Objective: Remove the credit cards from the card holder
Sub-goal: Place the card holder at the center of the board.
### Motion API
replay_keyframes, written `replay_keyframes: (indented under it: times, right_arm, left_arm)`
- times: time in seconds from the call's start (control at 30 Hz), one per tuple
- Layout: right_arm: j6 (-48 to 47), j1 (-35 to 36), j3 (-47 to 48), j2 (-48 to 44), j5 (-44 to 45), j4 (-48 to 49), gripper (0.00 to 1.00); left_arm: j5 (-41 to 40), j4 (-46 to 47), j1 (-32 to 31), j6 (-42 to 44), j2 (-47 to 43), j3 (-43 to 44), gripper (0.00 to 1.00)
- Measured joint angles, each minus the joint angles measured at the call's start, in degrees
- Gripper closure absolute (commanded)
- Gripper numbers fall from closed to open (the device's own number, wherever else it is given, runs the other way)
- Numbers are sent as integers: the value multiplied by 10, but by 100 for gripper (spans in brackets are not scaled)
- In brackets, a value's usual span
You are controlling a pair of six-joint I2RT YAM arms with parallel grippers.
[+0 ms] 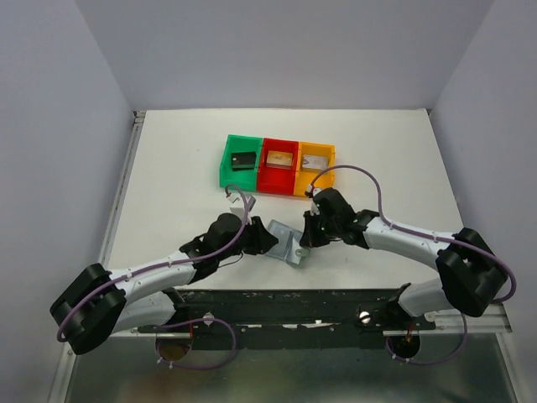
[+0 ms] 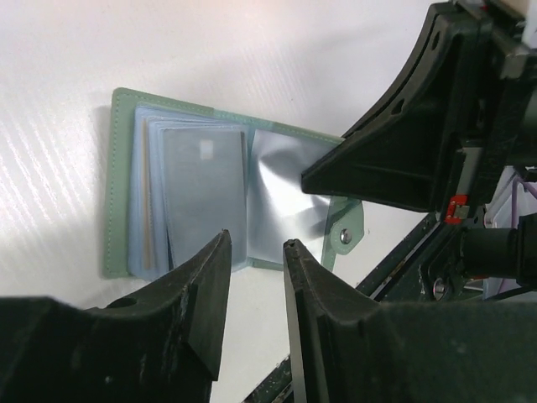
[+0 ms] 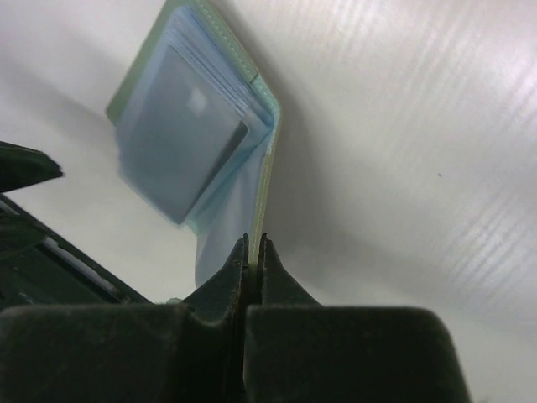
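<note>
Next, I move my left gripper's open fingers over from off the blue sleeves' corner and pinch the sleeves' near edge (image 2: 170, 264) after my right gripper opens.
The card holder (image 1: 286, 243) lies open on the white table between my two grippers. In the left wrist view its pale green cover (image 2: 117, 168) frames light blue sleeves, and a silvery-grey credit card (image 2: 205, 193) sits in the top sleeve. My left gripper (image 2: 254, 241) is open at the holder's near edge, with only bare table between its fingers. My right gripper (image 3: 253, 240) is shut on the thin green edge of the card holder (image 3: 267, 180) and lifts that flap. The same card (image 3: 180, 134) shows blurred there.
At the back stand a green bin (image 1: 226, 164) with a black card (image 1: 244, 159), a red bin (image 1: 279, 179) with a tan card (image 1: 279, 158), and a yellow bin (image 1: 329, 159) with a card (image 1: 314, 159). The black base rail (image 1: 294, 295) runs just in front of the holder's near side.
</note>
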Motion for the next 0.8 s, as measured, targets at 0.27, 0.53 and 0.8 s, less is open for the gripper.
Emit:
replay_keyframes:
  times: [0.27,0.53,0.8]
  right_arm:
    - [-16,0,6,18,35,-78,100]
    - [-45,0,37,44,37,-99,100]
    - [-67,0,82,95,34,-101,100]
  left_arm:
    - [5,8,0,1,33,18,59]
    - [24,26,0,0,74,26,62]
    - [24,36,0,-1,70,24,64]
